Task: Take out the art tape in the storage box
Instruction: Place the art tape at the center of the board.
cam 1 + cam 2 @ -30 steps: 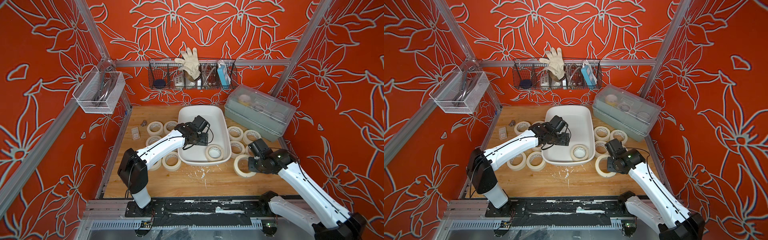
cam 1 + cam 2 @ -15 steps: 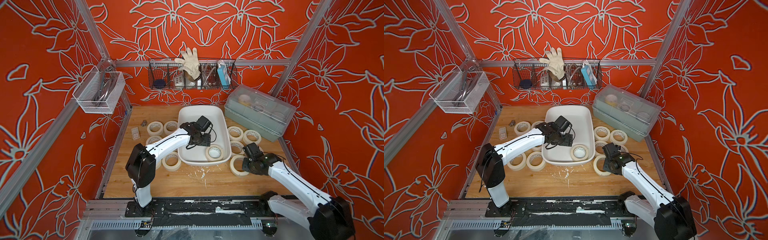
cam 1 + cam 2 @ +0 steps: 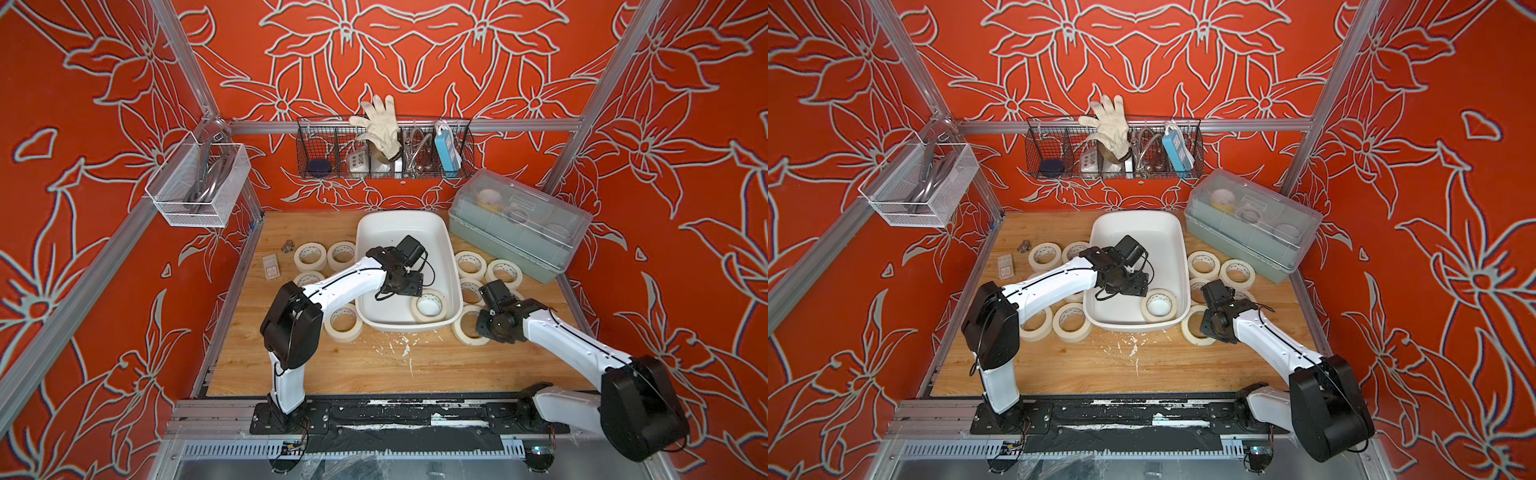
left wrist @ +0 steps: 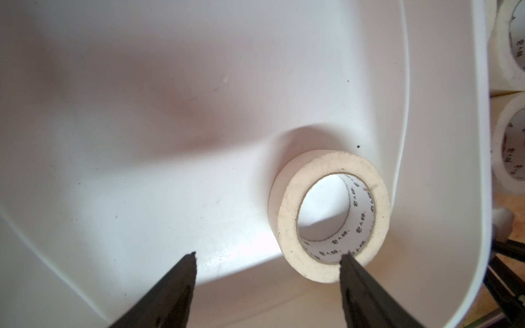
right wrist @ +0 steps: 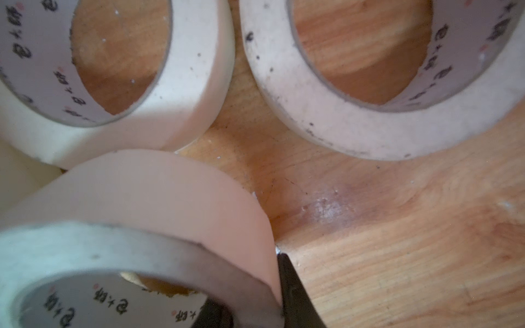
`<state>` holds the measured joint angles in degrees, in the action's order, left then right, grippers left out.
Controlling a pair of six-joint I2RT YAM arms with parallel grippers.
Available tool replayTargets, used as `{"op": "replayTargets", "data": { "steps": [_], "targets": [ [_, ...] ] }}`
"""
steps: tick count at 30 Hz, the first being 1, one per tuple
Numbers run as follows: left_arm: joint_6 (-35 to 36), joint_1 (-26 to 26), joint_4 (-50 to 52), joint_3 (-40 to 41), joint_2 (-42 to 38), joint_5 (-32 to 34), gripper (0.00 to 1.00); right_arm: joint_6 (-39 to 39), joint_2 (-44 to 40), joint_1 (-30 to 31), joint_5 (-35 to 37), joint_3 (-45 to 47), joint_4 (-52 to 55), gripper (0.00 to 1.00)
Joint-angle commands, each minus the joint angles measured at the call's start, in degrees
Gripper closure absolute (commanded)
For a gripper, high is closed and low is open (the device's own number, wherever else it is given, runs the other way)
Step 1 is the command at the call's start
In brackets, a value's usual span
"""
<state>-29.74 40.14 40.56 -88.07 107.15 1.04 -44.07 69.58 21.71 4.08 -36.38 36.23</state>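
The robot's right gripper will let go of the tape roll, now low over the table beside the box, on the wood point(image 3: 473, 334) next to the near corner of the white storage box.
The white storage box point(image 3: 401, 226) point(image 3: 1136, 218) stands mid-table. One cream art tape roll point(image 3: 429, 305) point(image 3: 1159, 306) point(image 4: 332, 213) lies flat in its near right corner. My left gripper point(image 3: 409, 286) point(image 4: 270, 254) is open inside the box. One fingertip point(image 4: 348, 259) is over the roll's near rim, and nothing is between the jaws. My right gripper point(image 3: 484, 322) point(image 5: 247, 284) is shut on the wall of another tape roll point(image 3: 465, 332) point(image 5: 142, 204), low over the table just right of the box. One finger is inside the ring and one outside.
Several tape rolls lie on the wood left point(image 3: 309, 254) and right point(image 3: 504, 272) of the box. A grey-green lidded box point(image 3: 519, 232) stands back right. A wire basket point(image 3: 386, 166) hangs on the back wall and a white mesh basket point(image 3: 199, 187) on the left. A small card point(image 3: 271, 266) lies by the left edge.
My left gripper has moved lower in the box, by the roll in its near right corner. My right gripper has carried its roll a little left and lower, close beside the box.
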Motion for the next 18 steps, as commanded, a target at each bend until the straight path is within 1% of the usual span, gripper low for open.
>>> {"op": "replayTargets", "data": {
  "steps": [1, 3, 11, 15, 18],
  "targets": [
    [-0.25, 0.12, 0.12, -0.96, 0.08, -0.44, 0.22, 0.06, -1.60, -0.54, -1.18, 1.46, -0.18, 0.98],
    [-0.27, 0.15, 0.31, -1.06, 0.14, -0.34, 0.22, 0.23, -3.77, -0.58, -0.69, 1.32, 1.41, 1.00],
    [-0.39, 0.12, 0.40, -0.96, -0.28, -0.25, 0.22, 0.53, -12.37, -0.53, 0.06, 0.97, 8.70, 1.00],
    [-0.65, 0.11, 0.34, -0.69, -0.11, -0.17, 0.22, 0.22, -12.88, -0.54, -1.05, 2.16, 8.94, 1.00],
    [-0.78, 0.11, -0.04, -0.53, 0.25, -0.54, 0.22, 0.66, -10.93, -0.53, -1.17, 3.03, 6.98, 1.00]
  ]
}}
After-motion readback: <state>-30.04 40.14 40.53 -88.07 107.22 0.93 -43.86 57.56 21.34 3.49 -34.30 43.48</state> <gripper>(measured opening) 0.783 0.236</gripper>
